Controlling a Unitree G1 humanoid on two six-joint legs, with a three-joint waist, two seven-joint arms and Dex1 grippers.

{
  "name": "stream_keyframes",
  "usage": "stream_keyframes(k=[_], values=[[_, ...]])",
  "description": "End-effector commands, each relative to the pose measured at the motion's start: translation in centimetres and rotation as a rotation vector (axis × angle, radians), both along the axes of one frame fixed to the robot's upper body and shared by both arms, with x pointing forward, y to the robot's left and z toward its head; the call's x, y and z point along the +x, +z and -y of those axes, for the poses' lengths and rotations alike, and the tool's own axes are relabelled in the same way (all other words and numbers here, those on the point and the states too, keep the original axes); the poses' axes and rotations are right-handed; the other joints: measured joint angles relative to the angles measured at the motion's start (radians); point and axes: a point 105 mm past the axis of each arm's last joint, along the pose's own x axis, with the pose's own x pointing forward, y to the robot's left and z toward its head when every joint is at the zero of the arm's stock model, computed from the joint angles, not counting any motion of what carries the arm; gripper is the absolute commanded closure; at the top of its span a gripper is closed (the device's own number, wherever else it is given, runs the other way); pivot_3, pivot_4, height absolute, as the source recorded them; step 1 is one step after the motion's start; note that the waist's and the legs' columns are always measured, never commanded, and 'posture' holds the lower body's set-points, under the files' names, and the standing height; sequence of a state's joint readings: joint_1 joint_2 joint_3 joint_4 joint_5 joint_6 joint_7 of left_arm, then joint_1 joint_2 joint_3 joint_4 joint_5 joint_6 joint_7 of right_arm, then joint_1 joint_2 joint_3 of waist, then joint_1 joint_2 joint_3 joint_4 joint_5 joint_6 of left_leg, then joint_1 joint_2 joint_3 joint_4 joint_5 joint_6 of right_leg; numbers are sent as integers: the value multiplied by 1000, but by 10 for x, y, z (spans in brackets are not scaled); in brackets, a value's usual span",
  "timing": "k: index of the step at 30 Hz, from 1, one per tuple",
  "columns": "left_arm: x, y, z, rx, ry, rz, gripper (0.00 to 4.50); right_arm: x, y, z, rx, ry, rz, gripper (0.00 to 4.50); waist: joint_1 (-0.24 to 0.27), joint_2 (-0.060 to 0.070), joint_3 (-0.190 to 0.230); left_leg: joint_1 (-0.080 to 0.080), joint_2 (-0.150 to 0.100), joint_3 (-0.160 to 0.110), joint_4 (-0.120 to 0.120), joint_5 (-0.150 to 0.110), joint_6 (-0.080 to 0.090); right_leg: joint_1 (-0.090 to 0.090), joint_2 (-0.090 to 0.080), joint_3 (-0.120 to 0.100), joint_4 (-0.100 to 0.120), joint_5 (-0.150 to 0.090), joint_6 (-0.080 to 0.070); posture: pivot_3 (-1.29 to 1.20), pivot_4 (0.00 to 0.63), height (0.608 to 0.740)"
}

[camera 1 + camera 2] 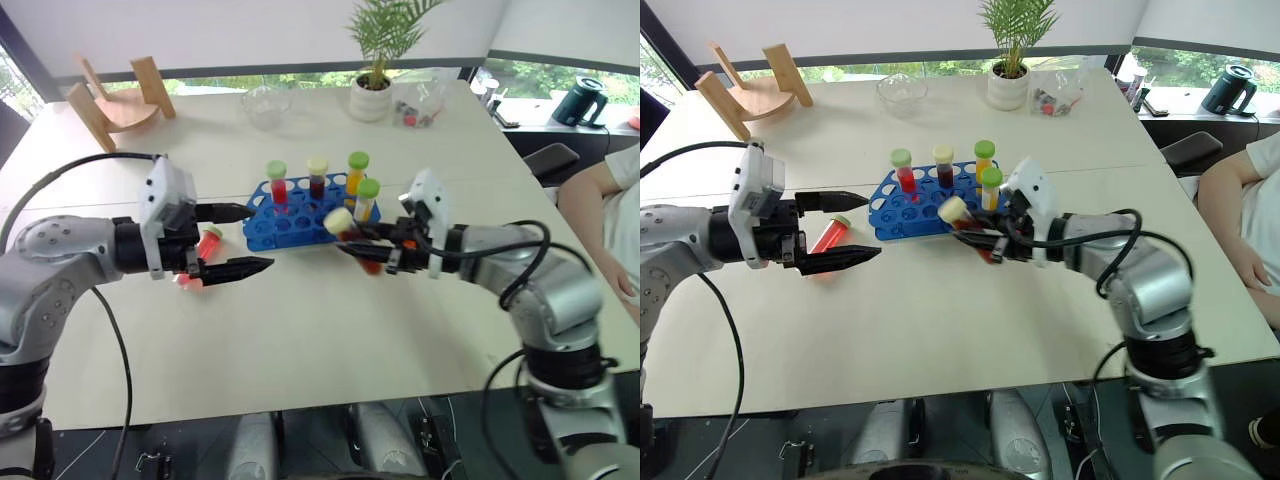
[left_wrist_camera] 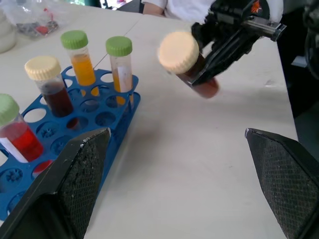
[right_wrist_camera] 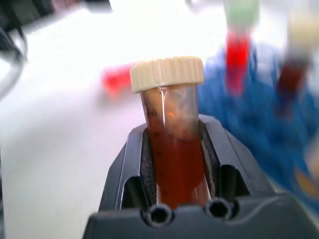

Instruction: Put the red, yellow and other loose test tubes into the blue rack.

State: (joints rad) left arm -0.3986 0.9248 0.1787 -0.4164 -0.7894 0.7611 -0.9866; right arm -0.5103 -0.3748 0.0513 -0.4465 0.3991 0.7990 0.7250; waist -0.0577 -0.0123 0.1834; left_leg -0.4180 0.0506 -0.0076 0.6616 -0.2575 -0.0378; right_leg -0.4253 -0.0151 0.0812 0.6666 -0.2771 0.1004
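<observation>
The dark red test tube will go down from my right gripper into the front row of the blue rack, before its upright twin point(image 1: 322, 223) point(image 3: 264, 142).
The blue rack point(image 1: 285, 226) stands mid-table with several capped tubes upright in it: red, dark red, orange and pale yellow. Just in front of its right end, my right gripper point(image 1: 368, 250) is shut on a dark red test tube point(image 3: 172, 149) with a cream cap, held tilted above the table. Left of the rack a red test tube point(image 1: 208, 243) with a green cap lies on the table. My left gripper point(image 1: 241, 240) hovers open beside it, its fingers pointing toward the rack, with nothing between them.
A wooden stand point(image 1: 115, 100) sits at the back left. A glass bowl point(image 1: 266, 105), a potted plant point(image 1: 372, 90) and a clear bag point(image 1: 420, 105) line the far edge. A person's arm point(image 1: 600, 215) rests at the right edge.
</observation>
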Motion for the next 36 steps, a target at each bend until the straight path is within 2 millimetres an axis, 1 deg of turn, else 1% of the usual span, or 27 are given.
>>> stream_keyframes(k=[1, 3, 4, 6, 8, 13, 16, 24, 36], values=[[2, 10, -4, 9, 7, 22, 0, 15, 12, -12, 200, -72, 128, 3693, 0, -1, 0, 1, 0, 0, 0, 0, -1, 1, 0, 0, 0, 0, 0, 0, 150, 740], [3, 10, -4, 11, 4, 20, 0, 26, 21, -16, 422, -123, 137, 3693, 1, -1, 0, 1, 0, 0, 0, 1, -1, 1, 0, 0, 0, 0, 0, 0, 150, 740], [3, 11, -4, 15, 1, 19, 0, 33, 19, -17, 464, -159, 145, 3693, 0, -1, 0, 1, 0, 0, 0, 1, -1, 1, 0, 0, 0, 0, 0, 0, 150, 740], [3, 12, -4, 18, -3, 17, 0, 41, 13, -23, 493, -197, 190, 3693, 2, -1, 0, 1, 0, 0, 0, 1, -1, 1, 0, 0, 0, 0, 0, 0, 150, 740], [3, 13, -4, 21, -4, 16, 0, 48, 8, -27, 496, -241, 227, 3693, 3, -1, 0, 1, 0, 0, 0, 1, -1, 1, 0, 0, 0, 0, 0, 0, 150, 740], [2, 13, -4, 27, -5, 14, 0, 57, 0, -37, 521, -288, 275, 3693, -2, -1, 0, 1, 0, 0, -2, 1, -2, 0, 0, 0, 0, 0, 0, 0, 150, 740], [1, 13, -3, 28, -4, 11, 0, 64, -4, -38, 524, -316, 288, 3693, -12, -1, 0, 1, 0, 0, -3, 1, -2, 0, 0, 0, 0, 0, 0, 0, 150, 740], [-5, 6, -5, 49, -6, -29, 0, 76, -20, -40, 503, -341, 270, 3693, -12, -1, 0, 1, 0, 0, -3, 2, -3, 0, -1, 0, 1, 0, 0, 0, 150, 740], [-8, 5, -3, 55, -6, -25, 0, 84, -29, -41, 482, -348, 259, 3693, -13, -1, 0, 2, 0, 1, -4, 2, -3, 0, -1, 0, 1, 0, 0, 0, 150, 740]])
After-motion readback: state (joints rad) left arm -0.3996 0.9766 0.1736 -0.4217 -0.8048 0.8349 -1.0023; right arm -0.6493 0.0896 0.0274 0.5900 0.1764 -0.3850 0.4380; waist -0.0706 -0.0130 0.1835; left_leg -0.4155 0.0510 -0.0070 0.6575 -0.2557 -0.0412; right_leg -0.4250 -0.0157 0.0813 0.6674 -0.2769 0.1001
